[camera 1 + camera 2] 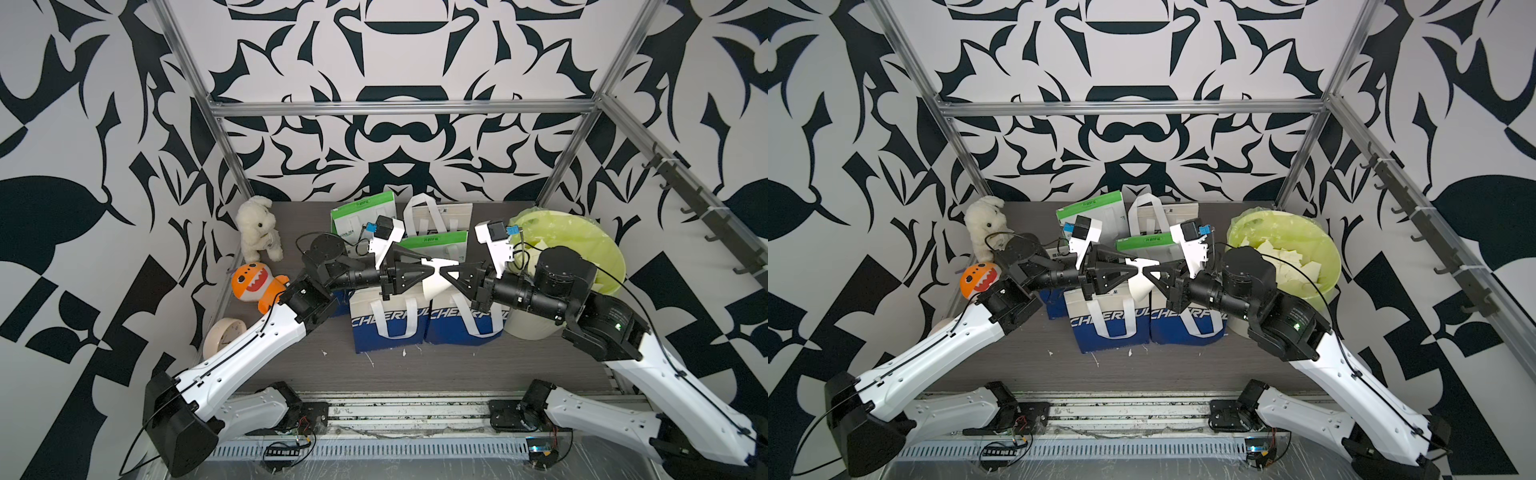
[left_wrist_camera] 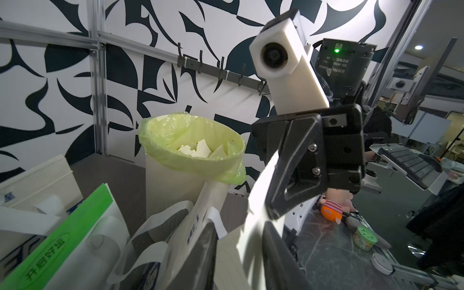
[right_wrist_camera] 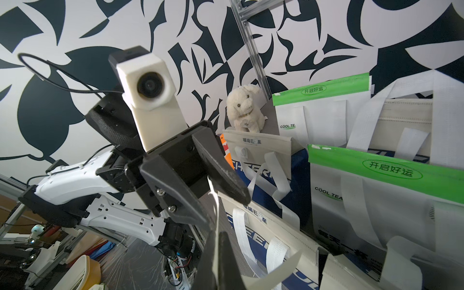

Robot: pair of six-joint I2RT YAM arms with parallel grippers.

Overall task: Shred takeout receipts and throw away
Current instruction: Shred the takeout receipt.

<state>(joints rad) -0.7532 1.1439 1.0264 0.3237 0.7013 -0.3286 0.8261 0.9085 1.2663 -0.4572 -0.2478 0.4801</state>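
I am pinching the receipt below its upper edge with my right gripper, so I will hold the receipt with my left gripper while my right gripper takes that upper edge [image 1: 441, 261] before tearing.
A cream-white takeout receipt [image 1: 435, 286] [image 1: 1139, 287] hangs in the air above the tote bags, between both grippers, which meet tip to tip. My right gripper [image 1: 446, 276] [image 3: 218, 241] is shut on it, and the paper [image 3: 281, 267] curls away below the pinch. My left gripper [image 1: 430, 271] [image 2: 238, 226] faces it with its fingers [image 2: 208, 251] still apart. The receipt [image 2: 256, 200] passes through that gap against one finger. A white bin with a lime-green liner [image 1: 582, 232] [image 2: 175, 160] stands at the right and holds several torn cream pieces [image 1: 1287, 262].
Two blue-and-white tote bags [image 1: 386, 328] [image 1: 465, 328] stand below the grippers, with green-topped bags [image 1: 361, 216] and a white bag behind. A white plush [image 1: 257, 228], an orange plush [image 1: 253, 282] and a round clock [image 1: 222, 334] sit at the left. Paper scraps [image 1: 403, 353] lie in front of the bags.
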